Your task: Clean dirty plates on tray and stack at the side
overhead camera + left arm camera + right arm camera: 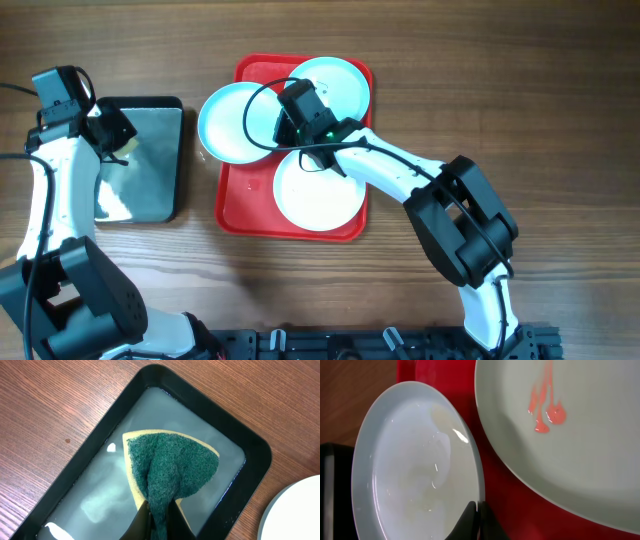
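Next, my left gripper releases the green and yellow sponge on the shiny base (142, 166) (151, 494), around the middle of the black tray.
The red tray (240, 205) lies mid-table with three plates on it. A pale turquoise plate (228, 125) overhangs its left rim, and my right gripper (288, 128) is shut on that plate's right edge. In the right wrist view the jaws (477, 510) pinch the rim of this wet-looking plate (415, 460). A second turquoise plate (345, 80) sits at the tray's top right; it carries a pink smear (547, 415). The whiter plate (318, 192) lies at the tray's front. My left gripper (159, 507) is shut on a green and yellow sponge (172, 462).
A black tray (200, 402) with a shiny wet base stands left of the red tray, under the sponge. The overhanging plate's edge (295, 515) shows beside it. Bare wood table (520, 80) lies to the right and along the front.
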Controlling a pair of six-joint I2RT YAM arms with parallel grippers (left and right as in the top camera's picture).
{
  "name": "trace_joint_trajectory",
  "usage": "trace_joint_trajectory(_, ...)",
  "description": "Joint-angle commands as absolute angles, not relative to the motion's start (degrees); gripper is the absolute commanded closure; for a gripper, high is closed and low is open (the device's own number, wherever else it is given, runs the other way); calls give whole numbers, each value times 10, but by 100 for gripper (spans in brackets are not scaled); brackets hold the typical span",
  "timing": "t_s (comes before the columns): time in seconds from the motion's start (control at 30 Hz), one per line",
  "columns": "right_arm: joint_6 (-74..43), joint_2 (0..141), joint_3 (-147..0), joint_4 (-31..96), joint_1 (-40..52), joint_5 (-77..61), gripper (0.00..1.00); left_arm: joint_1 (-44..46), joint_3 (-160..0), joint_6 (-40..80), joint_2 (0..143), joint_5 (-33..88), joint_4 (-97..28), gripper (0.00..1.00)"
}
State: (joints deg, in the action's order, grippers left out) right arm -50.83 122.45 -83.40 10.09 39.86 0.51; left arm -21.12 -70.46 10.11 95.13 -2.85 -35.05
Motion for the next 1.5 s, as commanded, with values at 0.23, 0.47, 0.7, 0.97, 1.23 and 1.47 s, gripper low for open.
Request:
trace_joint_trajectory(0.23, -478, 1208, -838, 100, 393, 28, 96, -213, -713, 92, 938, -17, -352, 96)
trace_joint_trajectory(0.47, -356, 1206, -918, 173, 383, 145, 96, -213, -713, 92, 938, -17, -354, 96)
trace_joint_trajectory(0.7, -221, 1206, -1035, 250, 384, 265, 96, -213, -713, 92, 938, -17, -354, 96)
trace_joint_trajectory(0.97, -144, 1201, -1057, 273, 400, 334, 96, -213, -713, 92, 938, -17, -354, 96)
trace_joint_trajectory(1.23, -290, 1213, -1047, 349, 371, 162, 96, -213, -713, 92, 938, 5, -354, 96)
trace_joint_trajectory(1.47, -336, 1238, -1017, 350, 319, 22, 71, -213, -713, 80, 938, 6, -354, 96)
